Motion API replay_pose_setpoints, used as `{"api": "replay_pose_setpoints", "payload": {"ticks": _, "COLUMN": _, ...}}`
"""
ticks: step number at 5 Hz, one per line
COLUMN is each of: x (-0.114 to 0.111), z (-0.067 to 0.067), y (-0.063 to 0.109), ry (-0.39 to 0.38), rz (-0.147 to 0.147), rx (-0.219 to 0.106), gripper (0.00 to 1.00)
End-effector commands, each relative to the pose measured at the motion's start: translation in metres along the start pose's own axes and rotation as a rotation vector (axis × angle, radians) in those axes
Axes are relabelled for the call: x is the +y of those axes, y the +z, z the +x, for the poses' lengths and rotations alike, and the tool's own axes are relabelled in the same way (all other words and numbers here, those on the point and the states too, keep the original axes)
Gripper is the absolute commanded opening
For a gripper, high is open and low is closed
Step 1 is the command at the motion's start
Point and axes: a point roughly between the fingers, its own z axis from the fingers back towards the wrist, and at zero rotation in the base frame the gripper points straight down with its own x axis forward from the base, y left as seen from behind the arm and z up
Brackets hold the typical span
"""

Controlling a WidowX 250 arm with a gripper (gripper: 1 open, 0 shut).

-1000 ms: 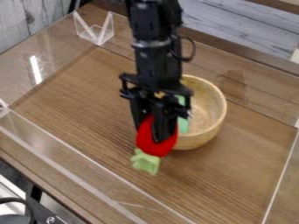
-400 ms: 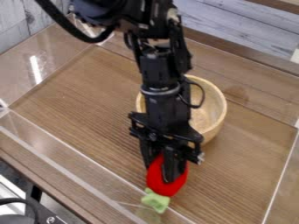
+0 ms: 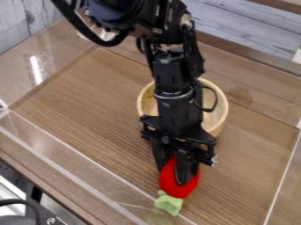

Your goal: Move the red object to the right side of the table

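Observation:
My gripper needs to release the red object on the tabletop (image 3: 238, 178) between the wooden bowl and clear side.
The red object (image 3: 179, 182), a small rounded strawberry-like toy, hangs between the fingers of my black gripper (image 3: 180, 173), which is shut on it and points down. A pale green stem end (image 3: 168, 204) pokes out below it, close to the tabletop. The gripper is over the near part of the dark wood-grain table (image 3: 83, 114), just in front of the wooden bowl. The fingers hide the toy's upper half.
A round wooden bowl (image 3: 212, 112) sits right behind the gripper. Clear acrylic walls (image 3: 70, 180) edge the table on all sides, the near one close to the toy. My black arm (image 3: 165, 44) rises over the middle.
The arm has carried the red object toward the near edge and to the right, and lower toward the tabletop. The grip has stayed shut on it.

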Motion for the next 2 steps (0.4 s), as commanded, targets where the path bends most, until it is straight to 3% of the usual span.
{"api": "replay_pose_setpoints", "payload": {"ticks": 1, "x": 0.0086, "z": 0.0026, "y": 0.0091, "ry": 0.030, "rz": -0.011, "rx": -0.050, "gripper": 0.00}}
{"api": "replay_pose_setpoints", "payload": {"ticks": 2, "x": 0.0184, "z": 0.0016, "y": 0.0085, "ry": 0.068, "rz": -0.024, "rx": -0.071, "gripper": 0.00}}
